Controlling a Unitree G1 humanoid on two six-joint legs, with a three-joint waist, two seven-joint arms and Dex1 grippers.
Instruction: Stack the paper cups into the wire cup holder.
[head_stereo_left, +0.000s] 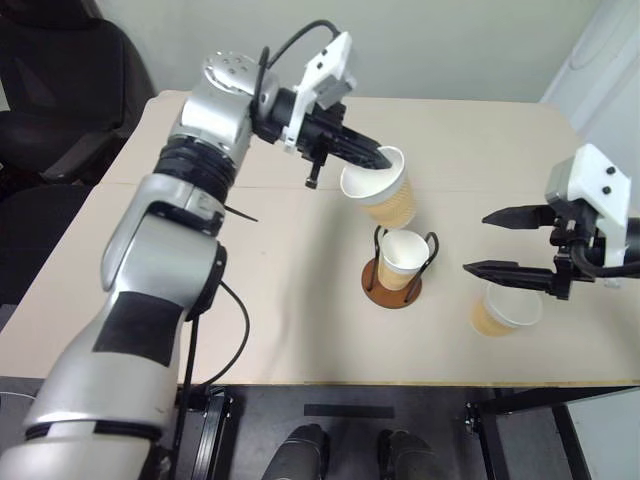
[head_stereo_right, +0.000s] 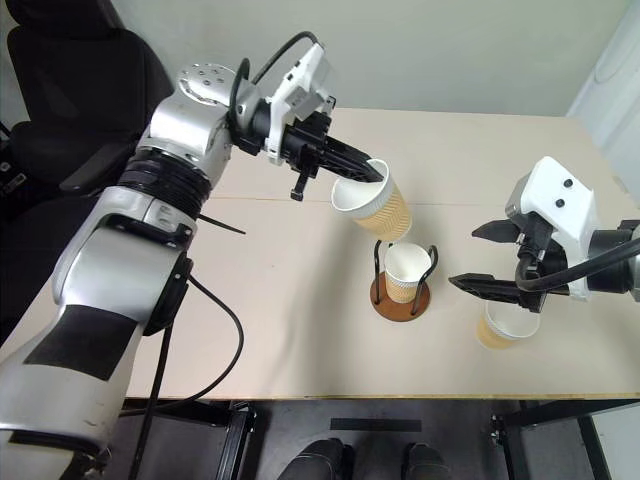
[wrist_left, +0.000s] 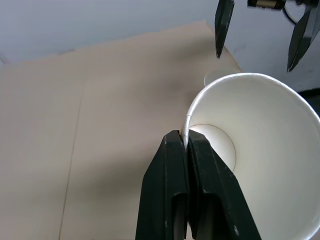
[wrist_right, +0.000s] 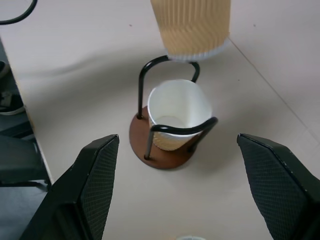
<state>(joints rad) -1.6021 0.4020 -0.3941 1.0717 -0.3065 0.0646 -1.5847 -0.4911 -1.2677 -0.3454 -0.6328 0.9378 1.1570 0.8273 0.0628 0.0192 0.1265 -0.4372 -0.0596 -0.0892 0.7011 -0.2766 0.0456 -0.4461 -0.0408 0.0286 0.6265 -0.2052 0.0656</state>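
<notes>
Next, my left gripper lets go of the tan paper cup inside the paper cup standing in the wire cup holder (head_stereo_left: 403, 254).
My left gripper (head_stereo_left: 377, 158) is shut on the rim of a tan paper cup (head_stereo_left: 385, 192), held tilted in the air just above and behind the wire cup holder (head_stereo_left: 392, 290). In the left wrist view the fingers (wrist_left: 175, 185) pinch the cup's white rim (wrist_left: 187, 117). The holder, a brown disc with black wire loops, has one paper cup (head_stereo_left: 401, 258) standing in it. A third cup (head_stereo_left: 503, 310) stands on the table at the right, beneath my open right gripper (head_stereo_left: 490, 243), which hangs above it with nothing between its fingers.
The light wooden table (head_stereo_left: 300, 330) has a seam across its middle. A black chair (head_stereo_left: 60, 90) stands off the far left corner. The table's front edge runs close below the holder and the third cup.
</notes>
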